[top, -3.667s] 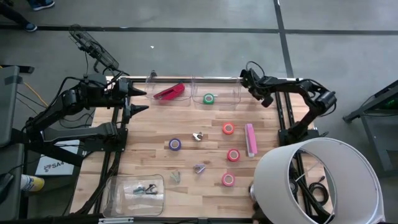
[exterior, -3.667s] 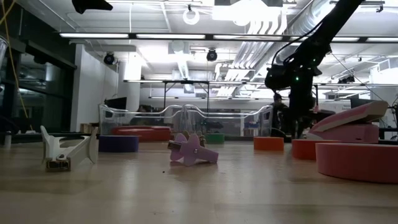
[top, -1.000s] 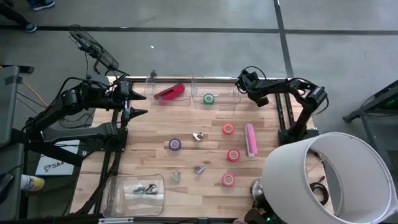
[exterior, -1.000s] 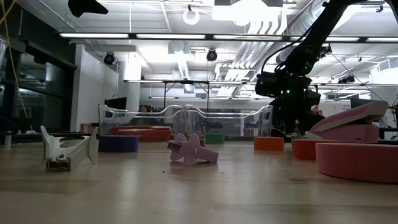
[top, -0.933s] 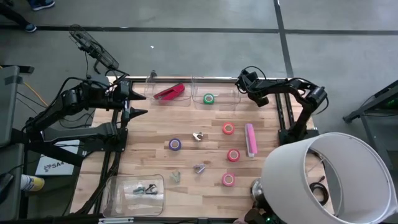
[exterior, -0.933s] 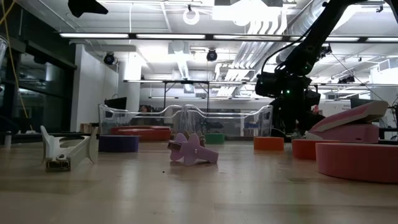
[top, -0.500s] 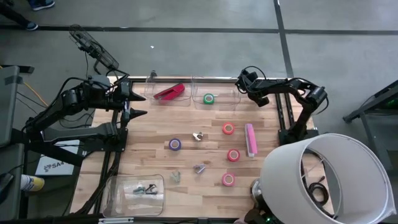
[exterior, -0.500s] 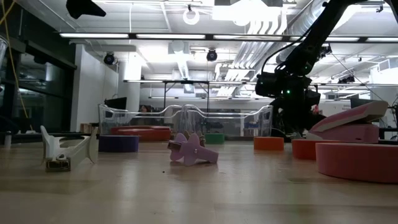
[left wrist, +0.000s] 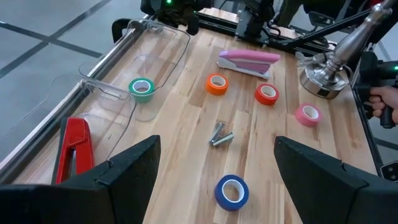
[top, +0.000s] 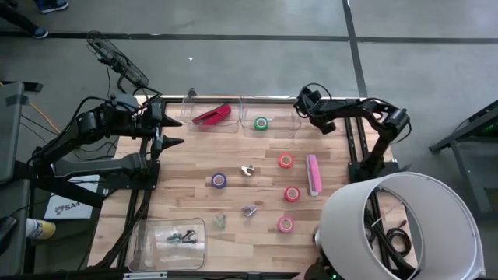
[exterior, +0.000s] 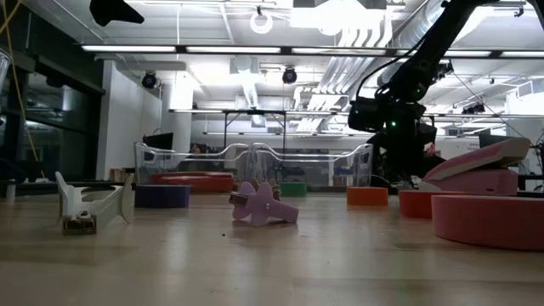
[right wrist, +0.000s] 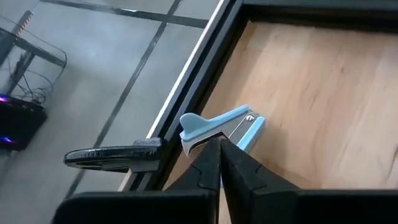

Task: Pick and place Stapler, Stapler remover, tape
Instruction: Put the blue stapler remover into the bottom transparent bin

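The blue stapler remover is lying crooked by the rail beside the fingers of my shut right gripper, so I should back away, then close on the metal [right wrist: 236, 129] between its wings.
A light-blue stapler remover [right wrist: 214, 127] lies at the table's far right corner, against the black frame rail [right wrist: 199, 93]. My right gripper [right wrist: 217, 148] [top: 300, 99] is shut at its near side. My left gripper [top: 180, 128] [left wrist: 214, 180] hangs open above the table's left edge, touching nothing. A red stapler [top: 212, 115] and a green tape [top: 261, 123] lie in two separate clear bins [top: 292, 117] at the far edge. A pink stapler [top: 313, 174], three red-pink tapes [top: 285, 161] [top: 292, 194] [top: 285, 224] and a purple tape [top: 219, 180] lie on the wood. My right gripper meets the blue stapler remover at its middle, between the blue plastic wing [right wrist: 194, 127] and the metal part [right wrist: 244, 127]. The fingertips [right wrist: 211, 155] come slanting down from the near side and hide the place of contact. The remover rests on the wood.
Loose stapler removers [top: 247, 170] [top: 250, 209] [top: 220, 221] lie mid-table. A clear tray [top: 152, 247] with dark pieces stands at the near left. A big white cylinder [top: 436, 194] overhangs the near right corner. A person's hand [left wrist: 380, 102] shows beside a metal stand [left wrist: 326, 68].
Both arms have kept their places. The white cylinder at the near right corner has shifted a little toward the table's left.
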Motion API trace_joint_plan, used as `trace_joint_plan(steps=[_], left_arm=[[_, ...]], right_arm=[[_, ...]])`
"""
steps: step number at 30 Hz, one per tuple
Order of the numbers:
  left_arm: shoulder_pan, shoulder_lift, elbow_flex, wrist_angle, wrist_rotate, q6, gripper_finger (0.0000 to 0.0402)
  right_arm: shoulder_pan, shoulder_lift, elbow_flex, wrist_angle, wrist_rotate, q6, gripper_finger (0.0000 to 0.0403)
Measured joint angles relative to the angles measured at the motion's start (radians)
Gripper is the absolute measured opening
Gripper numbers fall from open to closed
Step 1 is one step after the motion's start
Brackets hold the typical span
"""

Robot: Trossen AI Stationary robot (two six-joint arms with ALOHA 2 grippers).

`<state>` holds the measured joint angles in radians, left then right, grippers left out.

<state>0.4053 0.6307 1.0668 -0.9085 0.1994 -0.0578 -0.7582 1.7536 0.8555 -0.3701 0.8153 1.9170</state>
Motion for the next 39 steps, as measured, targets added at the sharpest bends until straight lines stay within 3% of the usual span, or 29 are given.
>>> trace_joint_plan(steps=[5, 14, 17, 23, 30, 39], left_arm=[[0.000, 0.000, 0.000, 0.000, 0.015, 0.000, 0.0310], [0.000, 0.000, 0.000, 0.000, 0.016, 0.000, 0.0310], [0.000, 0.000, 0.000, 0.000, 0.019, -0.001, 0.0310], [0.000, 0.000, 0.000, 0.001, 0.019, -0.003, 0.0310], [0.000, 0.000, 0.000, 0.001, 0.019, -0.003, 0.0310], [0.000, 0.000, 0.000, 0.001, 0.019, -0.003, 0.0310]], right_arm=[[0.016, -0.015, 0.000, 0.001, 0.042, 0.071, 0.0002], [0.057, -0.015, 0.000, -0.010, -0.033, 0.163, 0.0001], [0.087, -0.015, 0.000, -0.014, 0.004, 0.243, 0.0001], [0.078, -0.020, 0.000, 0.081, 0.110, 0.258, 0.0000], [-0.009, -0.020, 0.000, 0.150, 0.022, 0.256, 0.0000], [-0.042, -0.020, 0.000, 0.124, 0.007, 0.246, 0.0000]])
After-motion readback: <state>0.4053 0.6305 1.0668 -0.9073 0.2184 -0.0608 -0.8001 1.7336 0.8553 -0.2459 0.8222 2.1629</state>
